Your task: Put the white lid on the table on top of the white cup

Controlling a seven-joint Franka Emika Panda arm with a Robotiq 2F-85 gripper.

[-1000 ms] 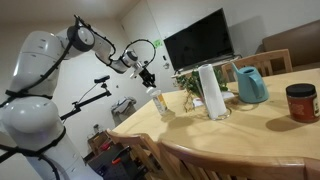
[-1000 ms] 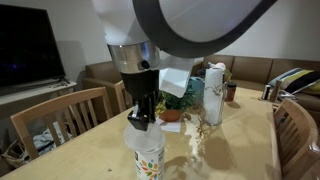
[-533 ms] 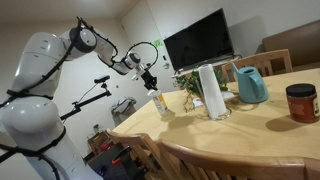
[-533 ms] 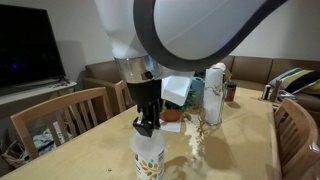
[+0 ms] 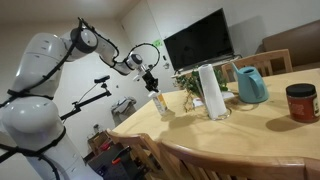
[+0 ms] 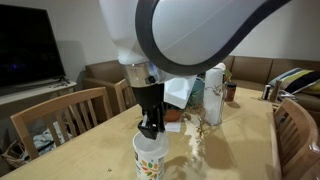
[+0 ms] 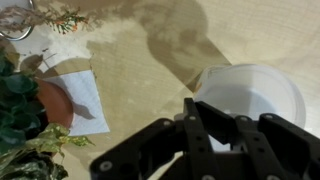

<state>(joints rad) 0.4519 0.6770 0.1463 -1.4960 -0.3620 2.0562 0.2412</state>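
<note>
My gripper should release the round white lid over the opening of the white cup [image 5: 154, 95] near the corner of the table.
The white cup with yellowish-orange print [image 6: 149, 163] stands near the table's corner; it also shows in an exterior view [image 5: 160, 104]. My gripper [image 6: 150, 127] [image 5: 151, 84] is right above the cup. In the wrist view its fingers [image 7: 214, 135] are shut on the edge of the round white lid [image 7: 255, 95]. The lid sits at the cup's mouth [image 6: 150, 146]; I cannot tell whether it is seated. The cup's body is hidden under the lid in the wrist view.
A tall white roll [image 5: 211, 90] [image 6: 214, 95], a teal jug [image 5: 251, 85], a brown-red jar [image 5: 300, 102] and a potted plant [image 5: 188, 82] [image 7: 55, 103] stand on the wooden table [image 5: 260, 125]. A white napkin [image 7: 88, 100] lies by the pot. Chairs ring the table.
My gripper has come down with the lid onto the top of the cup, shifting slightly sideways. The cup and the other things have not moved.
</note>
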